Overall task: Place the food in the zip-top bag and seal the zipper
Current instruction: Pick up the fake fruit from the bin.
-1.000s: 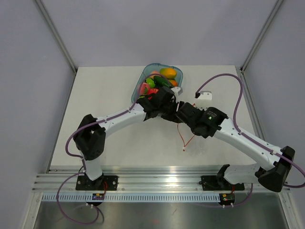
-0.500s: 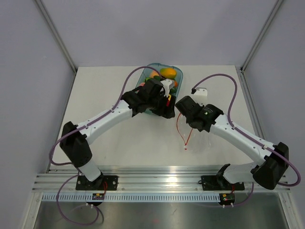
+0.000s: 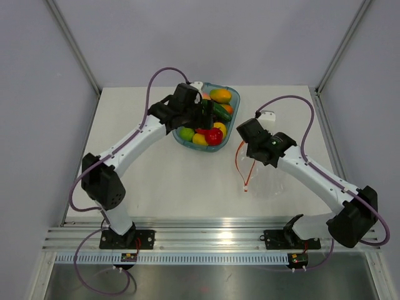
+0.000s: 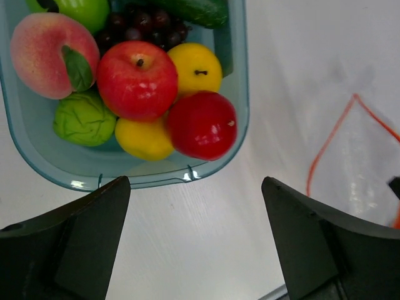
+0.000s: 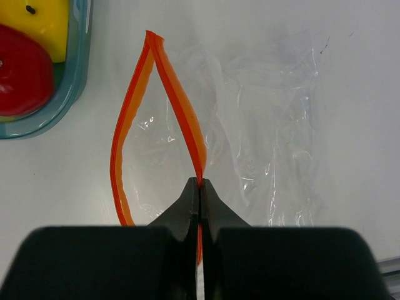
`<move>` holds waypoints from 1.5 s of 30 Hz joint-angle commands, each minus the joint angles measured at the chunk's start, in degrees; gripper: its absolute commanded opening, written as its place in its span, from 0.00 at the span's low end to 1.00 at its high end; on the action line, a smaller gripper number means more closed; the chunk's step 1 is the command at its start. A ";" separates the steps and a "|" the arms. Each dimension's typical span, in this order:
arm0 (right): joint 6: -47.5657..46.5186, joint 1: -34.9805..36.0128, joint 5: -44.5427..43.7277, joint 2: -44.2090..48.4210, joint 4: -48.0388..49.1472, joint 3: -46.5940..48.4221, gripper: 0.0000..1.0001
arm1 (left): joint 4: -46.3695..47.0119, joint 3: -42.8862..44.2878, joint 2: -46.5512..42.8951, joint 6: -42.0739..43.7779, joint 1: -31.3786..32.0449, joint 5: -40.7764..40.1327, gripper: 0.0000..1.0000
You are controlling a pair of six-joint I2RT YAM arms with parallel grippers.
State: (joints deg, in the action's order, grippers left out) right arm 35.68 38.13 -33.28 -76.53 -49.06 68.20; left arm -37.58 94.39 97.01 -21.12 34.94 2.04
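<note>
The robot's left gripper will close around the middle of the red apple [image 3: 214, 137] [image 4: 203, 126] in the near corner of the tray, the corner closest to the zip-top bag.
The food lies in a translucent blue tray [image 4: 240, 94]: two red apples [image 4: 137, 78], a yellow lemon [image 4: 195, 67], a small green cabbage [image 4: 84, 117], a pinkish peach [image 4: 47, 47] and a dark cucumber [image 4: 194, 7]. My left gripper [image 4: 195, 187] hangs open just past the tray's near rim, nothing between its fingers [image 4: 75, 237]. In the top view it [image 3: 206, 117] is over the tray [image 3: 232, 106]. The clear zip-top bag [image 5: 269, 125] lies flat to the right, its mouth gaping. My right gripper [image 5: 200, 182] is shut on one side of the red-orange zipper [image 5: 181, 112].
Purple grapes [image 4: 140, 25] and orange-green mangoes [image 3: 220, 95] share the tray. A small white block [image 3: 267, 115] on the right arm's cable lies behind the bag [image 3: 265, 175]. Grey walls close in the table at the back and sides.
My left arm has swung back from the bag's mouth to above the tray, its jaws opening wider. The right gripper, still pinching the zipper, has shifted slightly right.
</note>
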 commanded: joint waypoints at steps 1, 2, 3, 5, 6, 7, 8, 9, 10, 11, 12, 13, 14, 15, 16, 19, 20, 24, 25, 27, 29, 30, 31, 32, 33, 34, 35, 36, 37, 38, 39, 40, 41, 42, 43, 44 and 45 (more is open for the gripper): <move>-0.88 -0.34 0.06 2.96 0.90 0.79 0.00 | -3.02 3.34 4.31 -1.46 3.19 -11.34 0.91; -0.79 -0.34 -0.03 3.49 0.81 0.62 0.00 | -2.59 3.35 4.85 -1.64 3.82 -12.67 0.91; -0.61 -0.25 -0.03 4.54 0.63 0.44 0.00 | -2.24 3.52 5.29 -1.73 4.26 -15.55 0.90; -0.26 -0.34 -0.21 5.69 0.02 -0.09 0.00 | -1.27 3.78 6.86 -1.99 5.31 -18.12 0.99; 0.26 -0.34 -0.30 6.91 -0.25 -0.35 0.00 | -0.92 3.87 7.57 -1.73 5.49 -19.17 0.99; 0.70 -0.34 -0.30 7.44 -0.68 -0.53 0.00 | -0.13 4.13 8.01 -1.55 5.75 -19.10 0.99; 0.88 -0.34 -0.30 7.97 -0.86 -1.14 0.00 | 0.23 4.22 9.06 -1.29 5.93 -19.09 0.99; 1.23 -0.34 -0.12 8.76 -1.12 -1.41 0.00 | 0.58 4.40 9.51 -0.50 6.19 -19.88 0.99; 1.41 -0.42 -0.12 9.12 -1.30 -1.76 0.00 | 1.10 4.57 9.86 0.11 6.98 -20.15 0.99; 1.50 -0.34 -0.12 9.29 -1.30 -2.19 0.00 | 1.28 5.36 10.47 0.55 7.42 -20.24 0.99; 1.67 -0.42 0.05 9.30 -1.48 -2.37 0.00 | 1.28 5.98 11.61 1.08 7.69 -20.06 0.99; 1.67 -0.42 0.14 9.21 -1.48 -2.55 0.00 | 1.28 6.50 12.40 1.09 8.21 -19.89 0.98; 1.76 -0.42 0.32 9.12 -1.57 -2.64 0.00 | 1.20 7.90 13.11 1.17 8.39 -19.89 0.98; 1.93 -0.42 0.41 8.77 -1.83 -2.64 0.00 | 1.11 8.70 14.77 1.35 8.57 -19.80 0.98; 2.02 -0.42 0.58 8.68 -1.74 -2.64 0.00 | 0.33 9.66 15.57 1.44 8.65 -19.80 0.98; 2.02 -0.34 0.93 9.12 -1.48 -3.25 0.00 | -0.56 12.22 18.21 1.88 8.92 -19.80 0.96; 2.02 -0.42 0.93 9.12 -1.39 -3.34 0.00 | -0.65 12.57 18.82 1.96 8.92 -19.45 0.95; 1.94 -0.42 1.11 9.38 -1.13 -3.34 0.00 | -1.09 14.33 20.76 1.97 9.09 -19.53 0.95; 1.94 -0.34 1.11 9.38 -1.04 -3.34 0.00 | -1.44 14.68 21.11 1.70 9.27 -20.40 0.96; 1.94 -0.42 1.37 9.21 -0.78 -3.34 0.00 | -1.79 15.03 21.81 1.18 9.36 -22.33 0.98; 1.85 -0.42 1.55 9.12 -0.69 -3.17 0.00 | -2.32 15.30 22.43 1.26 9.45 -22.87 0.98; 1.85 -0.42 1.72 9.12 -0.69 -3.17 0.00 | -2.49 15.30 22.61 1.17 9.45 -23.05 0.98; 1.85 -0.42 1.81 8.95 -0.60 -3.08 0.00 | -2.41 15.21 22.78 1.09 9.53 -22.96 0.97; 1.93 -0.42 1.90 8.94 -0.34 -3.08 0.00 | -2.49 15.04 23.13 1.00 9.62 -23.14 0.95; 1.85 -0.42 1.99 9.03 -0.34 -3.08 0.00 | -2.41 14.86 23.22 1.00 9.80 -23.22 0.94; 1.85 -0.42 1.99 8.95 -0.25 -2.99 0.00 | -2.41 14.95 23.40 1.00 9.97 -23.57 0.93; 1.93 -0.42 2.34 8.86 -0.07 -3.08 0.00 | -2.41 14.95 23.66 0.91 10.15 -24.10 0.93; 1.76 -0.51 2.86 8.86 0.28 -3.16 0.00 | -2.15 14.95 23.75 0.91 10.58 -24.63 0.91; 1.67 -0.34 3.13 8.77 0.45 -3.08 0.00 | -1.80 14.86 23.75 1.00 10.85 -25.07 0.91; 1.76 -0.34 3.22 8.59 0.54 -3.08 0.00 | -1.79 14.86 23.84 1.17 11.03 -25.51 0.91; 1.76 -0.42 3.57 8.42 0.54 -2.90 0.00 | -1.97 15.03 24.27 1.17 11.29 -25.68 0.91; 1.76 -0.42 3.74 8.42 0.54 -2.81 0.00 | -2.14 15.30 24.45 1.26 11.38 -25.86 0.91; 1.67 -0.34 3.75 8.50 0.63 -2.73 0.00 | -2.49 15.73 25.06 1.35 11.55 -26.12 0.91; 1.67 -0.42 3.66 8.50 0.63 -2.73 0.00 | -2.84 16.09 25.24 1.44 11.73 -26.47 0.91; 1.59 -0.34 3.75 8.59 0.63 -2.73 0.00 | -3.02 16.26 25.42 1.26 11.91 -27.09 0.90; 1.50 -0.42 3.75 8.68 0.63 -2.64 0.00 | -3.02 16.27 25.51 1.35 11.99 -27.96 0.88; 1.50 -0.42 3.75 8.77 0.54 -2.64 0.00 | -3.02 16.18 25.42 1.35 12.17 -28.06 0.86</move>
State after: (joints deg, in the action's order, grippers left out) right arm 36.91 38.06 -30.26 -67.96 -50.37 64.69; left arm -41.21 107.83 122.02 -19.84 46.61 -22.70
